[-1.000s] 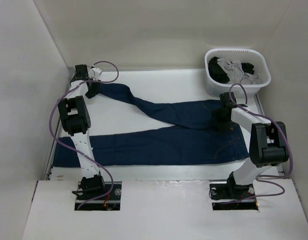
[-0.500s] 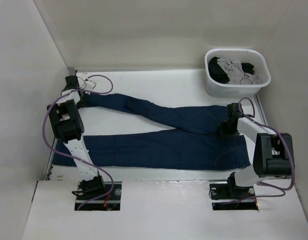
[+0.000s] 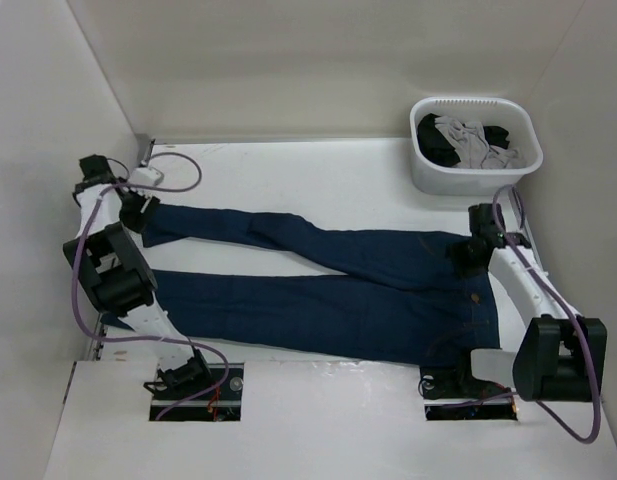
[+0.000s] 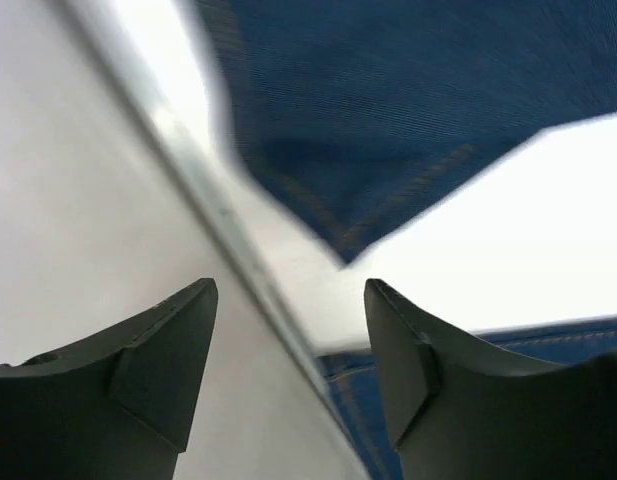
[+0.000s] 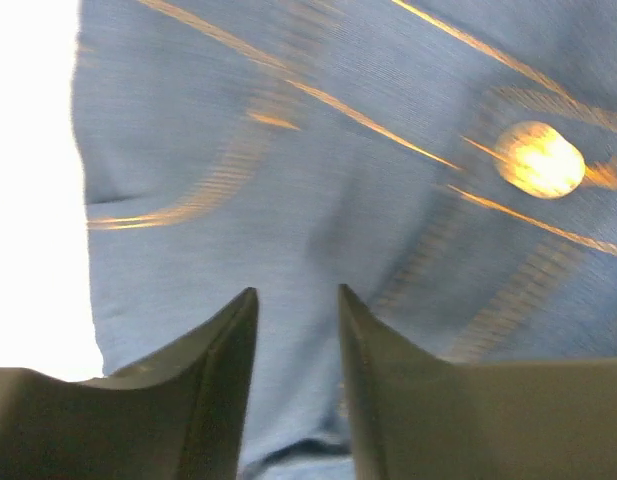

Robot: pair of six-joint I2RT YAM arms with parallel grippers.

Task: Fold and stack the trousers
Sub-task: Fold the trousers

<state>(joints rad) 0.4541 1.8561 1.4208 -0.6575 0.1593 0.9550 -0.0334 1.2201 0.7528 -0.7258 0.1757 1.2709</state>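
Note:
I need to next move my left gripper to the far corner of the cuff (image 3: pixel 159 209) on the upper leg of the trousers and close it there.
The dark navy trousers (image 3: pixel 368 290) lie flat across the table, waist at the right and both legs pointing left. My left gripper (image 3: pixel 136 212) is open and empty at the far left, just short of the upper leg's cuff (image 4: pixel 368 130); in its wrist view the gripper (image 4: pixel 291 290) has only the table edge between its fingers. My right gripper (image 3: pixel 466 258) is over the waist. In its wrist view the gripper (image 5: pixel 296 295) has its jaws a little apart above flat denim, near the brass button (image 5: pixel 540 160).
A white basket (image 3: pixel 418 160) with grey and black garments stands at the back right. The left wall is close to my left gripper. The trousers' lower leg runs along the table's near edge.
Both arms have swung outward, pulling the trousers straight and flat. The upper leg, slanting away from the lower one before, now lies level. My left gripper has let go of the cuff.

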